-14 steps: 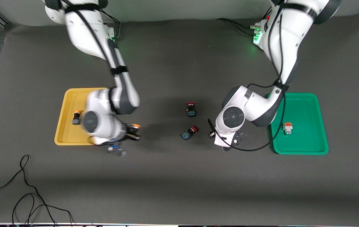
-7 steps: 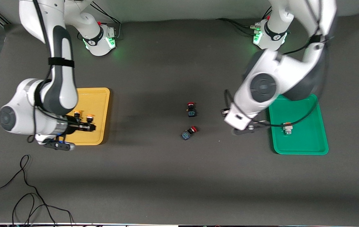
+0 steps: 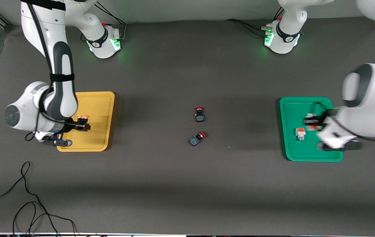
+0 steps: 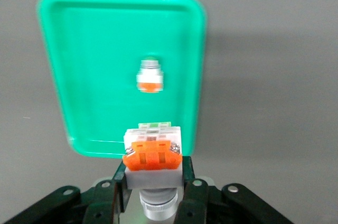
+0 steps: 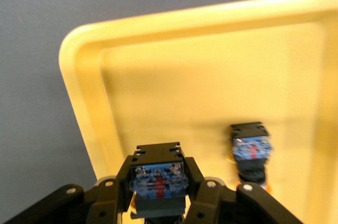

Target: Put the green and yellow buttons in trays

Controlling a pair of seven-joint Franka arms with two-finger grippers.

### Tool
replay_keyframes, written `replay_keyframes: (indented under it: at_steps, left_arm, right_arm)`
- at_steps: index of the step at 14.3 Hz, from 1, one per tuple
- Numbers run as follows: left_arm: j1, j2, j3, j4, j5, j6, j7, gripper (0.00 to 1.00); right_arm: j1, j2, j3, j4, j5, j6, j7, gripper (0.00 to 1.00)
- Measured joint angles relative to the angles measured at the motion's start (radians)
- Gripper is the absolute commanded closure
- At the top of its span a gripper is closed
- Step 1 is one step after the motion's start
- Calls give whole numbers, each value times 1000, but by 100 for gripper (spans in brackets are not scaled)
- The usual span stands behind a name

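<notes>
My left gripper is holding a white button over the green tray now. I should let go of it in the green tray (image 3: 321,132) (image 4: 100,78), beside the other white and orange button.
My right gripper (image 3: 83,126) is shut on a yellow button (image 5: 158,177) with a black-blue body and holds it over the yellow tray (image 3: 100,108). A second yellow button (image 5: 251,151) lies in that tray (image 5: 185,65) beside it. My left gripper (image 3: 312,121) is shut on a white button with an orange block (image 4: 152,152) and holds it over the green tray (image 3: 306,152). Another white and orange button (image 3: 300,133) lies in the green tray (image 4: 79,65) and also shows in the left wrist view (image 4: 150,76).
Two red-capped black-blue switches (image 3: 199,114) (image 3: 196,139) lie on the grey mat between the trays. A black cable (image 3: 26,197) curls on the mat near the front camera at the right arm's end.
My right gripper has carried its yellow button from the mat beside the yellow tray to over it. My left gripper has swung from near the red switches to over the green tray.
</notes>
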Motion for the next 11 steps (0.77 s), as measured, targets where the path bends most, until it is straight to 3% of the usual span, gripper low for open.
replay_keyframes:
  at_steps: [1, 5, 9, 10, 11]
  left_arm:
    - [44, 1, 1, -26, 31, 37, 52, 100]
    - [171, 22, 1, -230, 79, 359, 183, 100]
    - [201, 91, 14, -476, 117, 759, 190, 100]
    - [205, 111, 19, -502, 121, 804, 190, 92]
    - [209, 125, 22, -510, 122, 824, 190, 51]
  right_arm:
    - [4, 9, 18, -6, 7, 19, 0, 0]
    - [22, 15, 30, 26, 15, 12, 0, 0]
    - [23, -1, -54, 182, -6, -197, 0, 0]
    - [22, -7, -80, 235, -22, -257, 0, 0]
    - [22, -13, -104, 291, -40, -314, 1, 0]
